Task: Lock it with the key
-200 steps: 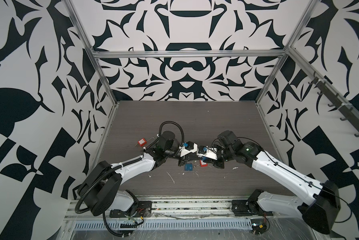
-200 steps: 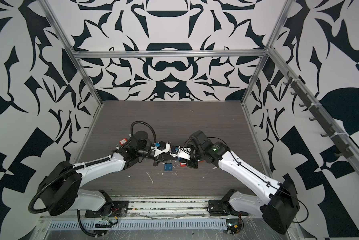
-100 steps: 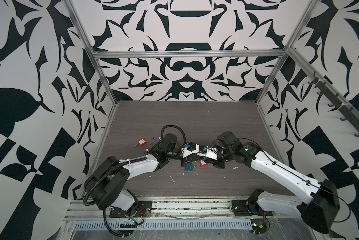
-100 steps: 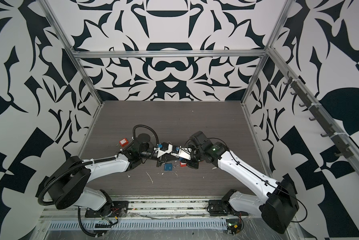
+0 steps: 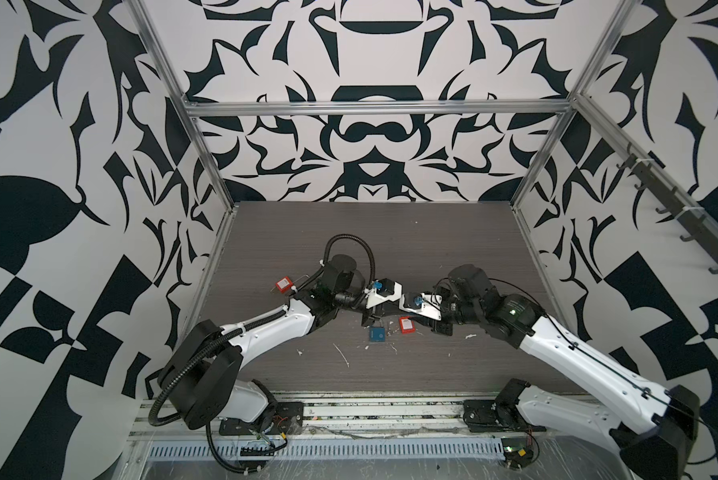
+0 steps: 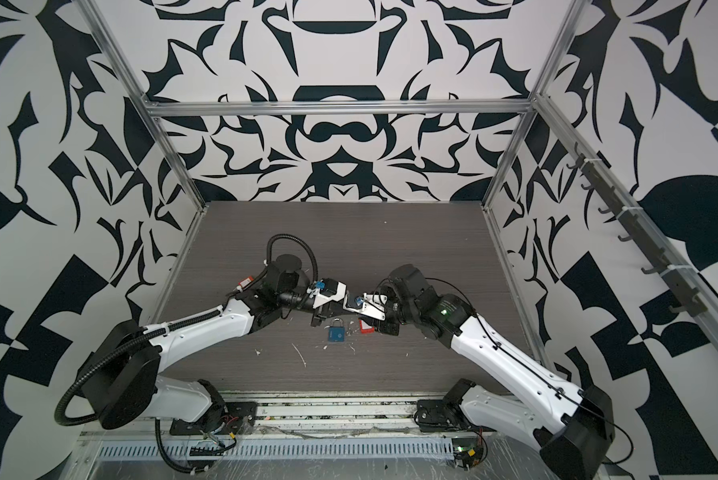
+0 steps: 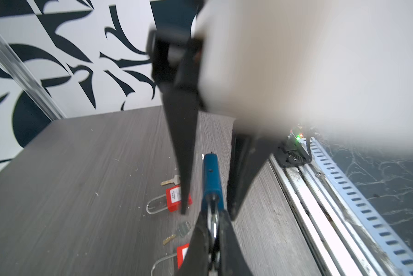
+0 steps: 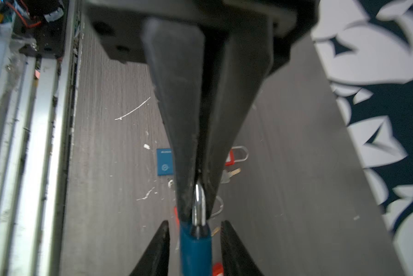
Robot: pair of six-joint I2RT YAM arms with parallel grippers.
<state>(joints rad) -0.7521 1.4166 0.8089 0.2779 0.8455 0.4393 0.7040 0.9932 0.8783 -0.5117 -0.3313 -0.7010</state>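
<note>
The blue padlock's body is between my right gripper's open fingers and my left gripper holds its shackle, so next my right gripper backs away and leaves the padlock to my left gripper.
My left gripper [image 7: 213, 218] is shut on the silver shackle [image 7: 214, 222] of a blue padlock [image 7: 210, 176], held edge-on above the table. My right gripper [image 8: 195, 223] faces it, open, with one finger [image 8: 159, 248] on each side of the lock's blue body [image 8: 196, 248] and a gap on both sides. Two keys [image 7: 171, 182] [image 7: 179, 232] lie loose on the table under the grippers. I cannot tell whether a key sits in the held lock.
A second blue padlock [image 5: 377, 333] lies flat on the table just in front of the grippers, beside a red padlock [image 5: 406, 325]. Another red padlock [image 5: 283, 285] lies at the left behind my left arm. White scraps dot the table front; the metal rail [image 7: 320, 215] runs along it.
My right gripper's jaws have spread apart off the blue padlock's body. The left gripper keeps its hold on the shackle, and the left arm has shifted slightly.
</note>
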